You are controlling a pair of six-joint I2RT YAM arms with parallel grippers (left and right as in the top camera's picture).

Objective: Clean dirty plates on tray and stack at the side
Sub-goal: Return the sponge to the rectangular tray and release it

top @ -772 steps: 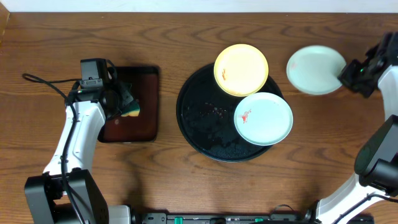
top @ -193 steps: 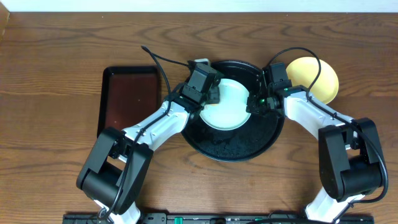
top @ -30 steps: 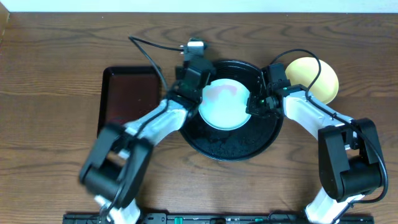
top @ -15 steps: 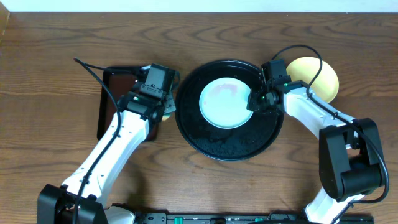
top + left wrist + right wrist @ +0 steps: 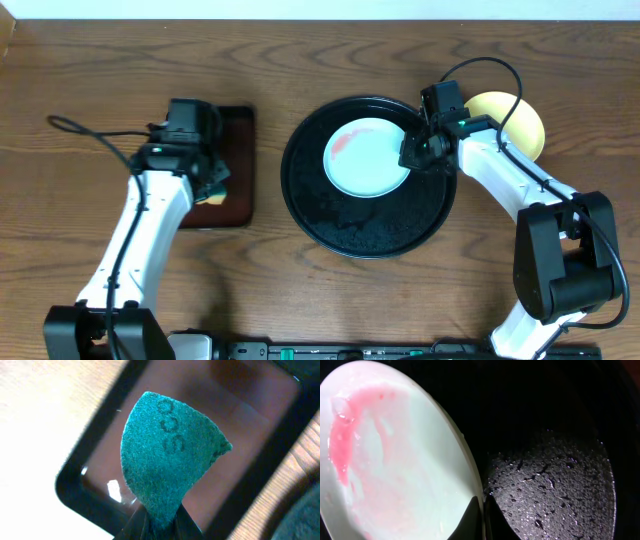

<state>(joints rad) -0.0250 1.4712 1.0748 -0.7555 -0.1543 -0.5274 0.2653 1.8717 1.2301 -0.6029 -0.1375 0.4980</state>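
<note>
The robot's left gripper should release the green sponge in the small brown tray (image 5: 227, 179) (image 5: 200, 477), toward the tray's edge that faces the black tray.
A pale blue plate (image 5: 366, 158) with a pink smear sits in the upper part of the large black round tray (image 5: 340, 225). My right gripper (image 5: 412, 154) is shut on the plate's right rim; in the right wrist view the plate (image 5: 395, 455) is pinched between the fingers (image 5: 483, 510) above the wet speckled tray (image 5: 560, 480). A pale yellow plate (image 5: 515, 120) lies to the right of the tray, partly hidden by my right arm. My left gripper (image 5: 205, 180) is shut on a green sponge (image 5: 170, 455) over the small brown tray (image 5: 240, 425).
The small dark-brown rectangular tray (image 5: 235, 165) lies left of the black tray. Cables run from both arms. Bare wooden table lies in front and at the far left.
My left arm has swung left, away from the black tray, with the sponge to the brown tray. The plate has shifted slightly up and right in the right gripper.
</note>
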